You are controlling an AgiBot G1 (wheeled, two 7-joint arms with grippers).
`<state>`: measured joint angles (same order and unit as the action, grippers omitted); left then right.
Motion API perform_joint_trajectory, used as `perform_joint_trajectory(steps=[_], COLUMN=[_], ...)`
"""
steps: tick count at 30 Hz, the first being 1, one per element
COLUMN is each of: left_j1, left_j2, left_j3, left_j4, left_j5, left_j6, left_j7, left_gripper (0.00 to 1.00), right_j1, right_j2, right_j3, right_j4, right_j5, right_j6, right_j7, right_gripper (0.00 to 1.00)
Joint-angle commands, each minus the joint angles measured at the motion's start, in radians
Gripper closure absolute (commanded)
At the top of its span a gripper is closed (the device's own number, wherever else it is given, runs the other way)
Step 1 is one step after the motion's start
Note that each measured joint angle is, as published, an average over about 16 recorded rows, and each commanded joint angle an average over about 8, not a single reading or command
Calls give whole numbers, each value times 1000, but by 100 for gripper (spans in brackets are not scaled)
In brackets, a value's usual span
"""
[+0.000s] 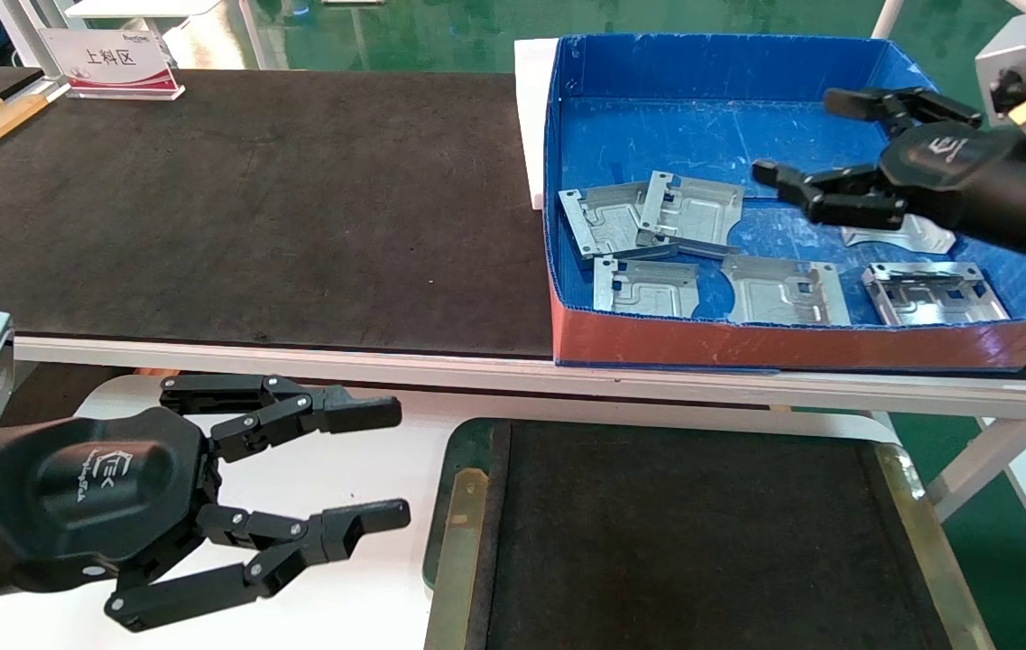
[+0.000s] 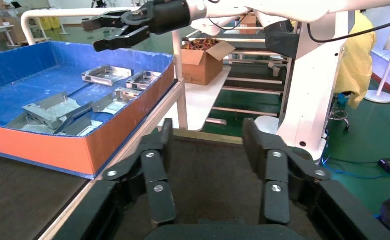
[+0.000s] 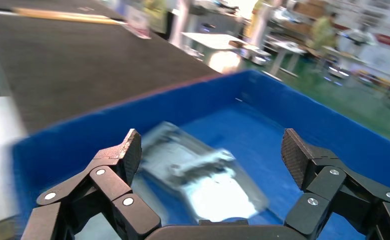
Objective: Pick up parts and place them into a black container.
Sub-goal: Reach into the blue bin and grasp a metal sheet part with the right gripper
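The robot's right gripper will next close on the silver-grey part partly hidden below it, on its side edge (image 1: 846,231) facing the overlapping parts.
Several silver-grey parts (image 1: 691,208) lie flat in a blue walled box (image 1: 792,338) at the right of the table. My right gripper (image 1: 801,135) hovers open over the box's far right side, holding nothing. In the right wrist view a blurred part (image 3: 203,175) lies on the blue floor below the open right gripper (image 3: 210,150). The black container (image 1: 693,542) sits low in front of the table with its floor bare. My left gripper (image 1: 391,464) stands open and parked just left of it, its open fingers (image 2: 166,135) over the white surface beside the container.
A long black mat (image 1: 251,208) covers the table left of the box. A white sign (image 1: 120,63) stands at the far left edge. Beyond the table end are a white machine frame (image 2: 313,90) and a cardboard box (image 2: 203,62).
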<state>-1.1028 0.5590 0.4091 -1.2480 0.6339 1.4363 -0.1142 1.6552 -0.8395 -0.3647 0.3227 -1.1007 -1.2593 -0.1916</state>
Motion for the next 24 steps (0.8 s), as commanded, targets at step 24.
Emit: perform_joint_trajectory(steps=[24], left_j1=[0], left_j2=[0], left_j3=[0], left_j4=[0], left_j5=[0], left_j6=[0], left_j7=[0], left_gripper=[0], right_j1=[174], right_j2=[-178], right_j3=[-34], right_j4=[-363], right_j5=[-85], right_j6=[494], right_j7=[52], right_gripper=[0])
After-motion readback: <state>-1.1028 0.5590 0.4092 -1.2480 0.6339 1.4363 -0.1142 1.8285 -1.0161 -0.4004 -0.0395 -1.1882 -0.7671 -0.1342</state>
